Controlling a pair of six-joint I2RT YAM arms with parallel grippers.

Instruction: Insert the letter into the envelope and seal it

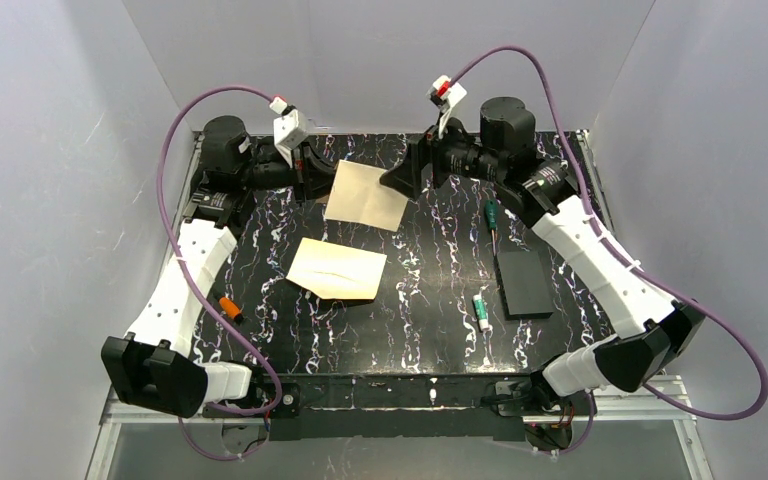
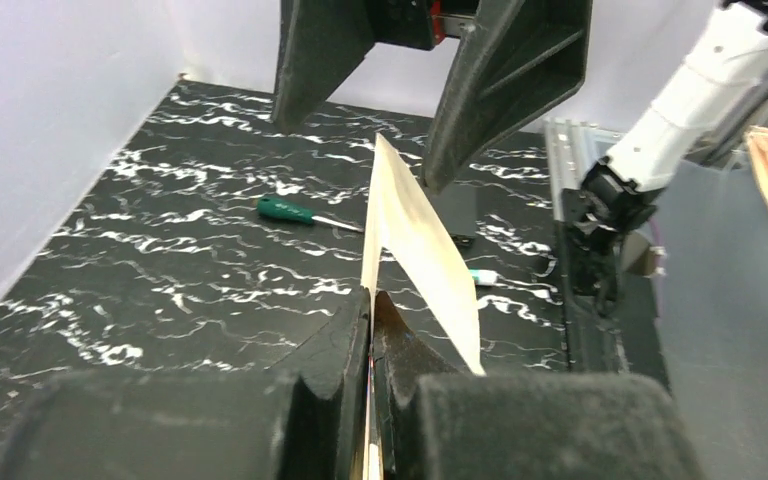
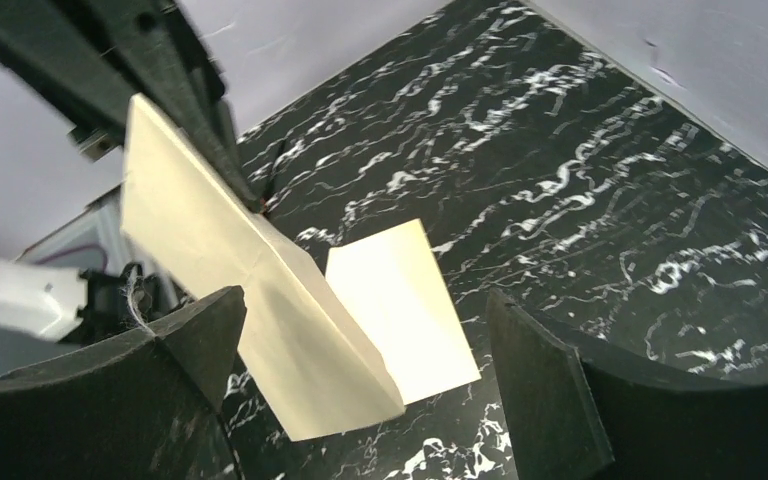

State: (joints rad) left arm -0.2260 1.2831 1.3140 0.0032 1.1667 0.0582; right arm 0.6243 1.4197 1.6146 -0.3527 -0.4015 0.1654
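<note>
The robot's right gripper should close on the letter's loose end (image 1: 394, 201) (image 3: 348, 395), across from the left gripper, so that it can take over the sheet.
My left gripper (image 1: 310, 170) (image 2: 372, 295) is shut on the letter (image 1: 365, 195) (image 2: 400, 215) (image 3: 260, 300), a tan sheet held edge-up above the back of the table. Past the grip it parts into two leaves that meet along a fold. Facing it from the right, my right gripper (image 1: 400, 180) (image 3: 368, 300) (image 2: 360, 150) is open. Its fingers stand on either side of the letter's free end without pressing it. The envelope (image 1: 337, 268), pale yellow with a shallow V line, lies flat on the black marbled table (image 1: 430, 330) in the middle, untouched.
A green-handled screwdriver (image 1: 491, 213) (image 2: 285, 210), a black flat block (image 1: 523, 285) and a small white-and-green tube (image 1: 480, 310) lie on the right side. A small orange object (image 1: 230, 307) sits near the left arm. Grey walls close in the left, right and back.
</note>
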